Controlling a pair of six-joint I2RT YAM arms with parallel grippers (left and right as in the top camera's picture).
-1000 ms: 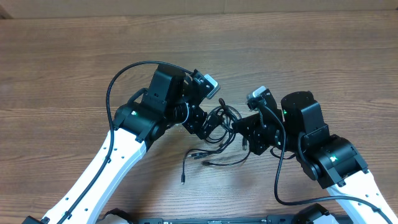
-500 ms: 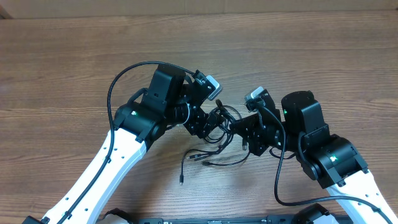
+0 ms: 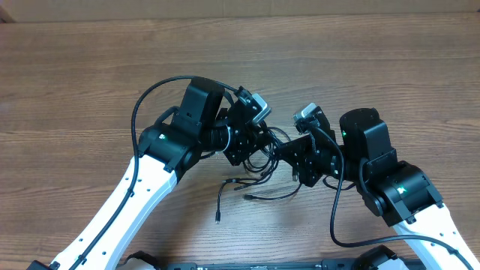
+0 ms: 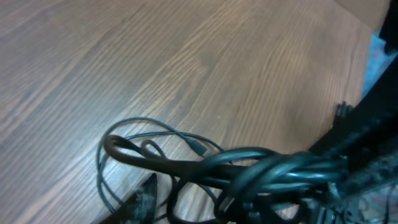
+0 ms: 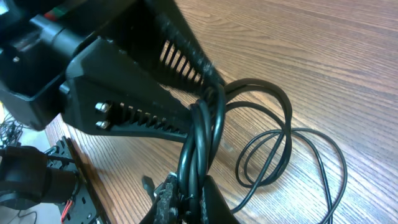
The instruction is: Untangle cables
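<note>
The robot's right gripper squeezes the twisted bundle tight just below the left gripper, so the right gripper should open, let the loops spread, then retake the bundle's lower end (image 5: 188, 171).
The cables (image 3: 268, 141) are a knot of thin black cords hanging between my two grippers at mid-table. Loose ends with small plugs (image 3: 220, 217) trail towards the front. My left gripper (image 3: 253, 144) has its ribbed fingers (image 5: 140, 115) closing around a twisted bundle of the cables (image 5: 205, 118). The same bundle (image 4: 261, 168) fills the left wrist view, between the fingers of the left gripper (image 4: 236, 208). My right gripper (image 3: 285, 153) is shut on the lower part of that bundle, right gripper (image 5: 199, 199). Thin loops (image 5: 292, 155) lie on the wood beside it.
The wooden table (image 3: 375, 67) stretches behind and to both sides. Thick black arm wires (image 3: 150, 94) arc over the left arm and below the right arm (image 3: 337, 225). A dark rail (image 3: 255, 265) runs along the front edge.
The left gripper's jaws have come closer together around the cable bundle and it has shifted slightly to the right. The loose ends slid a little. The right gripper has stayed shut in place.
</note>
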